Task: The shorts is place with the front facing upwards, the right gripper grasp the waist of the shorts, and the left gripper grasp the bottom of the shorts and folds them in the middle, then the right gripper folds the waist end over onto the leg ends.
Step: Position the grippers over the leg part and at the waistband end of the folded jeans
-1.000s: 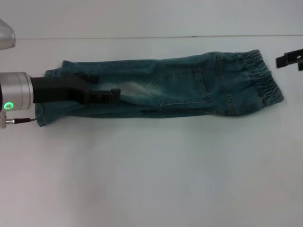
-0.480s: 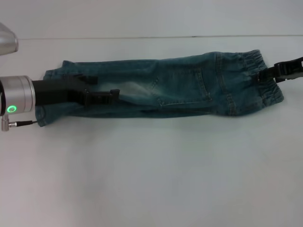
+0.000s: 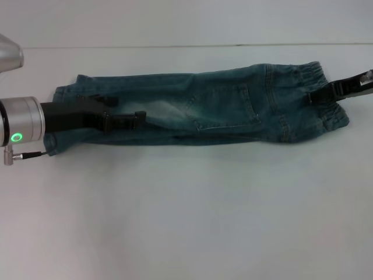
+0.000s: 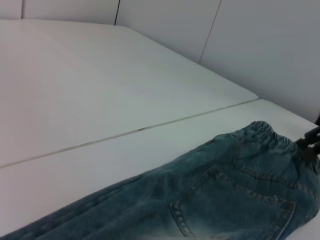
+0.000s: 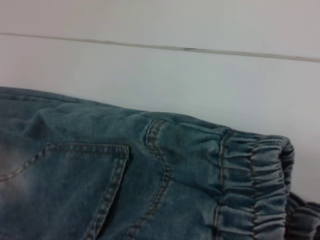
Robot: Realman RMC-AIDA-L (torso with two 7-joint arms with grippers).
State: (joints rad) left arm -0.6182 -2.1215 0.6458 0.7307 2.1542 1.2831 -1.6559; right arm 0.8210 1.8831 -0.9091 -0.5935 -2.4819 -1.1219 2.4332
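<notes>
Next, I will close my right gripper on the waistband end of the denim jeans, at the gathered elastic part that its open fingers are already positioned at.
The denim jeans [image 3: 221, 108] lie folded lengthwise across the table. The waist of the jeans [image 3: 332, 115] is at the right, and its ruched band fills part of the right wrist view [image 5: 250, 175]. The leg ends [image 3: 65, 93], the bottom of the jeans, lie at the left. My left gripper [image 3: 126, 111] rests low over the leg part, pointing right, its fingers apart and holding nothing. My right gripper [image 3: 315, 96] reaches in from the right over the waistband, open. It also shows in the left wrist view [image 4: 310, 145], beside the waist [image 4: 267, 134].
The white table [image 3: 186, 204] carries nothing besides the jeans. A thin seam [image 3: 175, 45] runs across it behind the jeans. A silver part of the robot [image 3: 9, 52] sits at the far left edge.
My right gripper has come in from the right edge and now hangs over the waistband. My left gripper has stayed almost still over the leg part.
</notes>
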